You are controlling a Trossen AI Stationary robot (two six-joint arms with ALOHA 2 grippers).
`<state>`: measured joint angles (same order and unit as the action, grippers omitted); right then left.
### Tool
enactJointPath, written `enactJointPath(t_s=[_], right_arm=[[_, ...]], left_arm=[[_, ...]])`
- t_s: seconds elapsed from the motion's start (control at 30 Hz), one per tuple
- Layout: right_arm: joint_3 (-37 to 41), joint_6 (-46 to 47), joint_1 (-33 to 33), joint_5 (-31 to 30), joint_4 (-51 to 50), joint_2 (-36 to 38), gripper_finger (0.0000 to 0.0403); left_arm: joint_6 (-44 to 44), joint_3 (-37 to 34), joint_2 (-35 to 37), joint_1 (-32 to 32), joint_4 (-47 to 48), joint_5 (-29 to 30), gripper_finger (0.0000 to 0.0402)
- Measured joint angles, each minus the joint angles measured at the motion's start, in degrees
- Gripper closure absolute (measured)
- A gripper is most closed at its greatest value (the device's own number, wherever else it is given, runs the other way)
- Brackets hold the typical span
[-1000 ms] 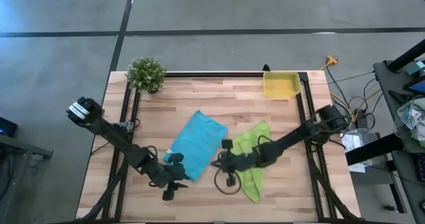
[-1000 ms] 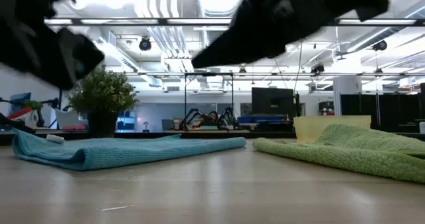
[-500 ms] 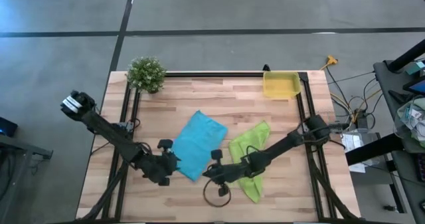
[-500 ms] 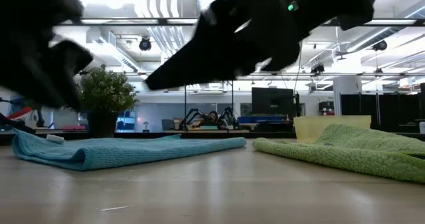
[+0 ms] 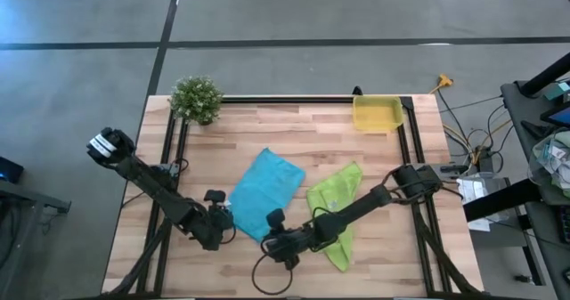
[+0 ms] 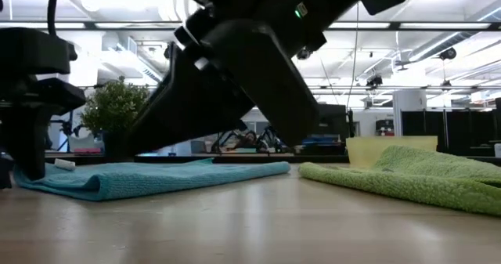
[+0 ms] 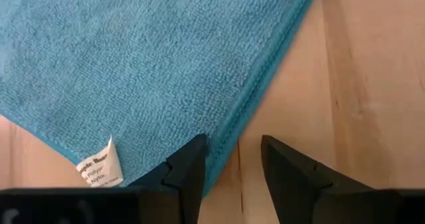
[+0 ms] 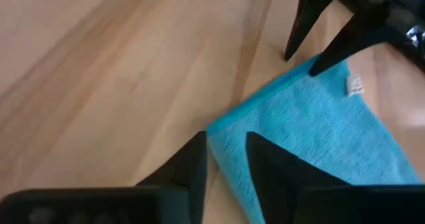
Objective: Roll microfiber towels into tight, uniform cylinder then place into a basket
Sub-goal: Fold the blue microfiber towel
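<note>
The blue towel lies slanted, so right gripper pinches its near corner [image 8: 214, 130] to straighten it before rolling.
The turquoise-blue towel [image 5: 265, 191] lies flat on the wooden table, with its white tag [image 7: 103, 169] at a near corner. The lime-green towel [image 5: 337, 209] lies crumpled to its right. The yellow basket [image 5: 377, 113] stands at the far right. My left gripper [image 7: 232, 161] is open and points down. Its fingers stand on either side of the blue towel's hem beside the tag. My right gripper [image 8: 226, 151] is open, low over the table. The towel's nearest corner [image 8: 214, 129] lies just ahead of its fingertips. My left gripper has one fingertip [image 7: 194, 159] over the blue towel's hem and the other over bare wood. I cannot tell whether it touches the cloth. My right gripper slants down from the table's right toward the towel's near corner. I cannot tell whether it touches it.
A small potted plant [image 5: 196, 98] stands at the far left corner. A black metal frame runs along the table's left, right and far sides. A dark cable loops [image 5: 272, 278] under the right arm near the table's front edge. Bare wood lies between the towels and the far edge.
My right gripper has gone from the green towel's edge toward the table's left and near edge, sinking to the blue towel's near corner. My left gripper has tipped further down and moved in onto the towel's tagged corner. Both towels lie as before.
</note>
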<state>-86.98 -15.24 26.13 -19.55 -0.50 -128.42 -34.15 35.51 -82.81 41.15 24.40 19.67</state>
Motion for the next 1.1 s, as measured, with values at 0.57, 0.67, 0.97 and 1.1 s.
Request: enactJointPath(t_s=[0.57,0.67,0.97,1.1], right_arm=[[0.1,-6.4,0.0,-1.9,0.0,-1.9,0.0242],[0.1,-7.7,0.0,-2.1,-0.1,-1.9,0.0249],[0.0,-8.8,-0.3,-1.0,0.2,-3.4,0.0267],[0.0,-8.0,-0.3,-1.2,0.7,-3.8,0.0269]], left_arm=[[-1.7,0.0,-1.3,0.1,-4.5,-0.4,0.027],[-3.0,0.0,-1.3,0.1,-4.8,-1.1,0.027],[-3.0,0.0,-1.3,0.2,-5.4,-1.8,0.027],[-3.0,0.0,-1.3,0.2,-5.4,-1.8,0.027]])
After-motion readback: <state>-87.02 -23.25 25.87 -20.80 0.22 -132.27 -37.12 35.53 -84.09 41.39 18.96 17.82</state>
